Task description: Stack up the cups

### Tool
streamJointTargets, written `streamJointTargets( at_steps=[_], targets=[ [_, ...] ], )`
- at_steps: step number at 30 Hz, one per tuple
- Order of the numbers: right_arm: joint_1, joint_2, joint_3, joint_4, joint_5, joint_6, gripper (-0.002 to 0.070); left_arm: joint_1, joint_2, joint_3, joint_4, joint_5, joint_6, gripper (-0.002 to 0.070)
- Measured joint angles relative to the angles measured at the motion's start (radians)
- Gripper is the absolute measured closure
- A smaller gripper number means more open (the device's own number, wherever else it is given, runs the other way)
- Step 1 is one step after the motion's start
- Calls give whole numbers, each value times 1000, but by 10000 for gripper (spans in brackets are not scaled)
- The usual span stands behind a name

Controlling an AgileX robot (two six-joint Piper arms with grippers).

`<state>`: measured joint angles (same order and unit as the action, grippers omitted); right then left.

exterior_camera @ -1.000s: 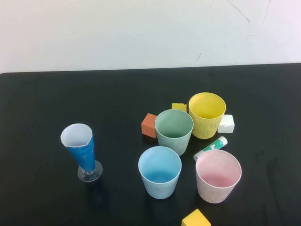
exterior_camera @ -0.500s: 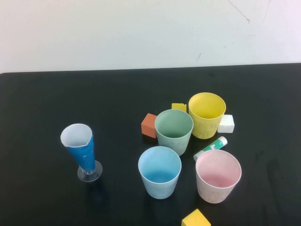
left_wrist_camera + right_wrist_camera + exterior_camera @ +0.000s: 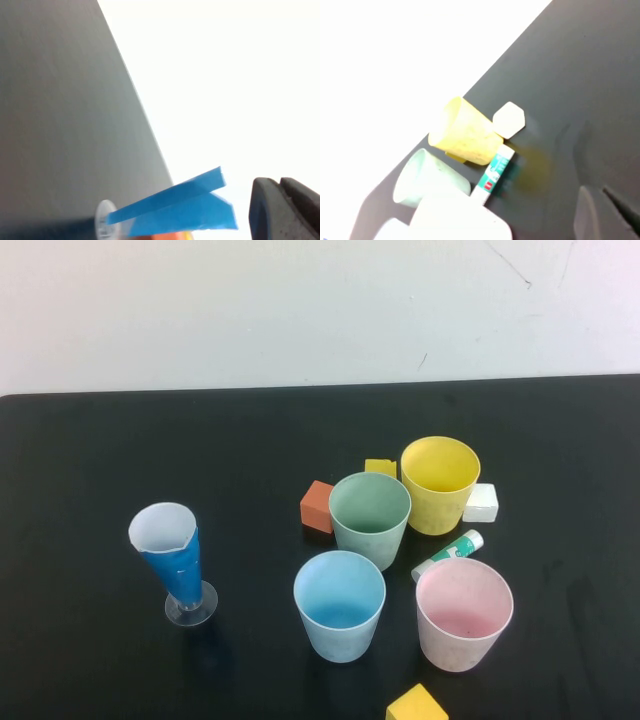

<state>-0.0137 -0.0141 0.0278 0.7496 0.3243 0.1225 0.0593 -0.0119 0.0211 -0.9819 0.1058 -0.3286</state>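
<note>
Next, I move my left gripper to the light blue cup, in front of the green cup, and close it on the far side of its rim (image 3: 337, 553).
Four cups stand upright and apart on the black table (image 3: 120, 450), right of centre. The yellow cup (image 3: 440, 485) is farthest back and the green cup (image 3: 370, 518) is just left of it. The light blue cup (image 3: 339, 605) and the pink cup (image 3: 464, 613) stand nearer. Neither gripper shows in the high view. Part of my left gripper (image 3: 285, 210) shows in the left wrist view, away from the cups. An edge of my right gripper (image 3: 625, 207) shows in the right wrist view, which also has the yellow cup (image 3: 462, 132), green cup (image 3: 427, 177) and pink cup (image 3: 460, 220).
A conical measuring cup with blue around it and a clear foot stands at the left. A red block (image 3: 317, 506), a small yellow block (image 3: 380, 468), a white block (image 3: 481, 502) and a green-white tube (image 3: 448, 554) lie among the cups. Another yellow block (image 3: 416, 705) sits at the front edge.
</note>
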Motion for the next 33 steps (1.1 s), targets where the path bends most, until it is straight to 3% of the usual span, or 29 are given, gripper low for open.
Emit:
streamJointTargets(
  at_steps=[18,24,33],
  targets=[
    [0,0,0,9,37,-400,679,0,0,0,-90,-39,33,678],
    [0,0,0,9,45,-443,679,0,26,-177,5,278,336,678],
    [0,0,0,9,53,-479,679,-14,456,-755,396,806,551,678]
  ],
)
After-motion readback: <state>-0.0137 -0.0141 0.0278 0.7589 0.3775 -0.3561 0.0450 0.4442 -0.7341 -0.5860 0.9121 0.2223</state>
